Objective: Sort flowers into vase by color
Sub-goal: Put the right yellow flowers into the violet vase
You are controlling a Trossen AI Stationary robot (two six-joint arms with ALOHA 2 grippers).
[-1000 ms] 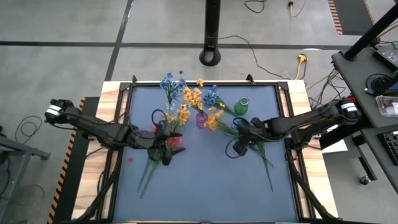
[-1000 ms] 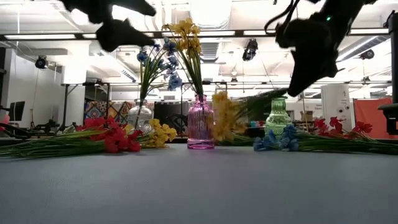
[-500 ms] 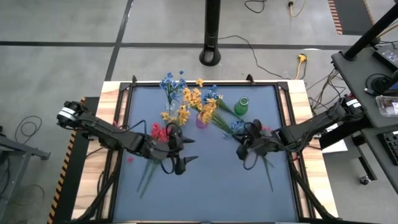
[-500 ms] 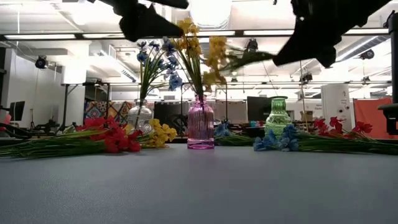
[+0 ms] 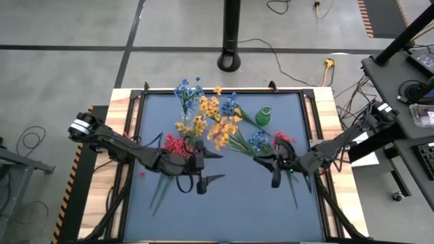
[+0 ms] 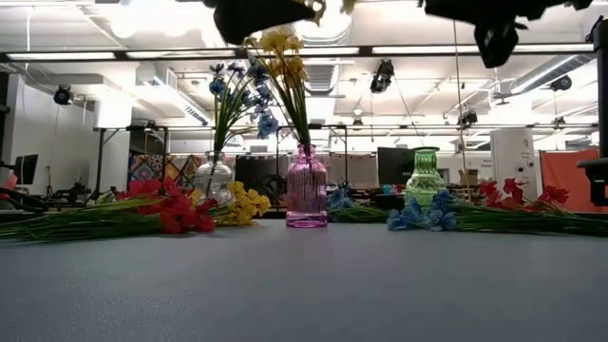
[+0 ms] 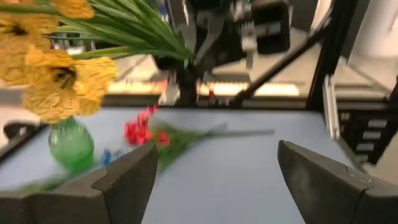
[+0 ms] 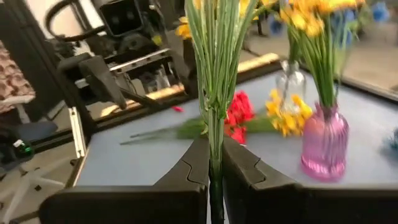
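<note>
The robot's right gripper holds the yellow sprig near its stem ends, so the left gripper needs to hold the sprig while the right gripper takes the stems higher up (image 8: 214,74).
My right gripper (image 5: 270,163) (image 8: 214,168) is shut on a yellow flower sprig (image 5: 222,132) (image 7: 56,74), raised above the table right of centre. The sprig's blossoms hang over the pink vase (image 8: 323,146) (image 6: 306,195), which holds yellow flowers (image 6: 285,57). My left gripper (image 5: 215,168) (image 7: 217,180) stands open and holds nothing, facing the right one from left of centre. A clear vase (image 6: 214,176) holds blue flowers (image 5: 186,91). The green vase (image 5: 263,115) has no flowers in it. Red flowers (image 5: 173,144), yellow ones (image 5: 193,125), and blue (image 5: 258,140) and red ones (image 5: 281,137) lie flat on the mat. My right gripper pinches the sprig's bundle of green stems (image 8: 214,146) between its two fingers, at the stems' lower part. The fingers come level from the table's right side. The sprig reaches out ahead of them toward the far left, lifted clear of the table.
The three vases stand in a row at the back of the dark mat (image 5: 230,203). Loose flowers lie on both sides of them, stems toward the near edge. The mat's near half is bare in the middle, with flower stems reaching into it at left and right. A black pole base (image 5: 230,61) stands beyond the table.
My right gripper has risen with the yellow sprig and tipped from pointing down to level, drawing back a little toward the near edge. The sprig has come off the mat and now hangs high above the vases. My left gripper, still open, has moved toward the table's centre.
</note>
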